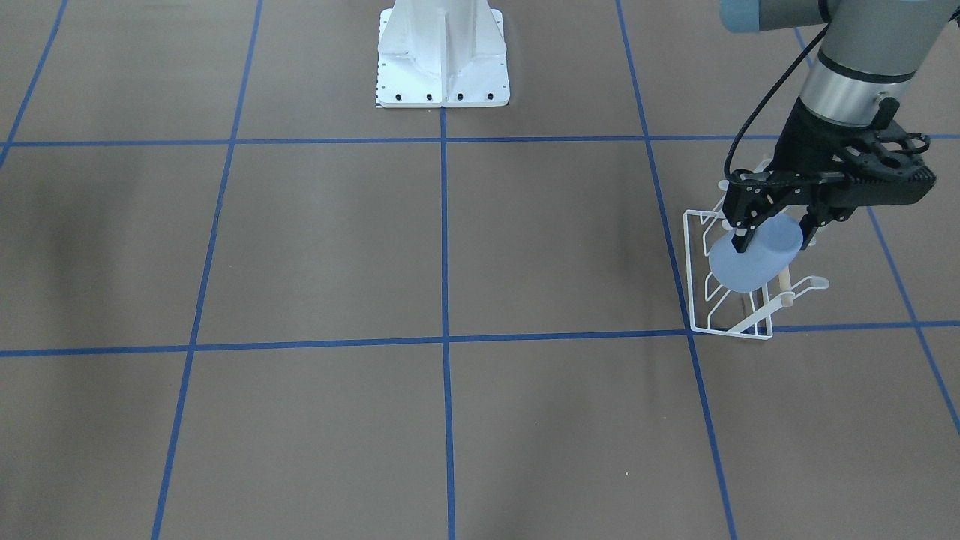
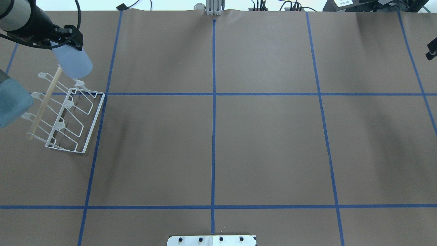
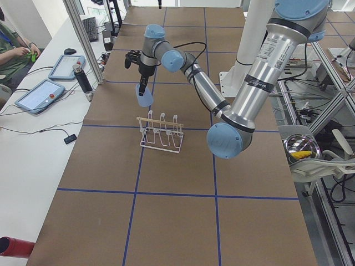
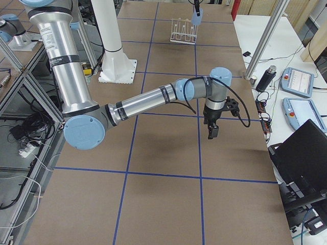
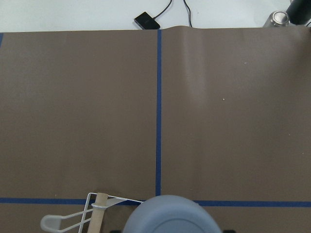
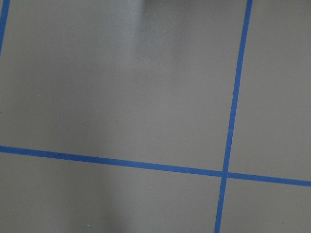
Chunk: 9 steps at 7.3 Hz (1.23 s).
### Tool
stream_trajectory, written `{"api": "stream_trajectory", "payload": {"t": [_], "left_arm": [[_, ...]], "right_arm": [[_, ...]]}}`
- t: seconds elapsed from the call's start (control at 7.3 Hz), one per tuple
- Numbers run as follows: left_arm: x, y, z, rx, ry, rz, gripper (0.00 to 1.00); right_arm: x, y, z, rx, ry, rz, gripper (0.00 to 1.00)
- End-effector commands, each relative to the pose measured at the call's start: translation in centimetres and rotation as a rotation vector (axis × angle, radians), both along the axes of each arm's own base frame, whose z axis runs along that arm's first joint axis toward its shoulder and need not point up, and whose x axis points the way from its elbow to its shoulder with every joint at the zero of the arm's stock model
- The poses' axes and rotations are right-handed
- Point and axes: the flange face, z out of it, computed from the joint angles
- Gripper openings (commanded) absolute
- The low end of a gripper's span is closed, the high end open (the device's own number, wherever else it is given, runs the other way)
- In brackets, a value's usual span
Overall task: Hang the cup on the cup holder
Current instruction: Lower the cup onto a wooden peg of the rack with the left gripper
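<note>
The pale blue cup, now tilted just above the holder's far end, will be released by my left gripper low on the white wire cup holder (image 1: pixel 748 282), next to the wooden dowel.
The pale blue cup (image 1: pixel 754 262) is clamped between the fingers of my left gripper (image 1: pixel 772 240). It is held tilted in the air just above the far end of the white wire cup holder (image 1: pixel 731 331). In the overhead view the cup (image 2: pixel 73 63) hangs close over the farthest prong tip (image 2: pixel 79 82), beside the wooden dowel (image 2: pixel 44 102). The left wrist view shows the cup's round end (image 5: pixel 170 216) and the dowel tip (image 5: pixel 98 213). My right gripper (image 4: pixel 211 133) hovers far off over bare table. I cannot tell whether it is open.
The white pedestal base (image 1: pixel 442 60) stands at the robot's edge of the table. Blue tape lines grid the brown table. Tablets (image 3: pixel 36 95), a black cylinder (image 3: pixel 82 80) and a seated operator are on the white side bench past the rack.
</note>
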Motion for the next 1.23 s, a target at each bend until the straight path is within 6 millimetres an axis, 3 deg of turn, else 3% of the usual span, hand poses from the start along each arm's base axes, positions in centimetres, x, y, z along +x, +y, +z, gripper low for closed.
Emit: {"api": "stream_trajectory", "payload": {"t": [0.0, 0.68, 0.96, 1.1], "left_arm": [[1.4, -0.1, 1.0, -0.007, -0.022, 0.012, 0.00], [2.4, -1.4, 5.7, -0.009, -0.023, 0.014, 0.00], [3.6, -1.2, 6.4, -0.023, -0.030, 0.032, 0.00], [3.9, -1.1, 6.6, -0.042, -0.023, 0.032, 0.16]], "right_arm": [[0.0, 0.0, 0.1, -0.004, -0.002, 0.000, 1.00], [0.0, 0.1, 0.3, -0.009, -0.004, 0.000, 1.00], [0.0, 0.2, 0.4, -0.010, -0.004, 0.000, 1.00], [0.0, 0.2, 0.4, -0.010, -0.004, 0.000, 1.00]]}}
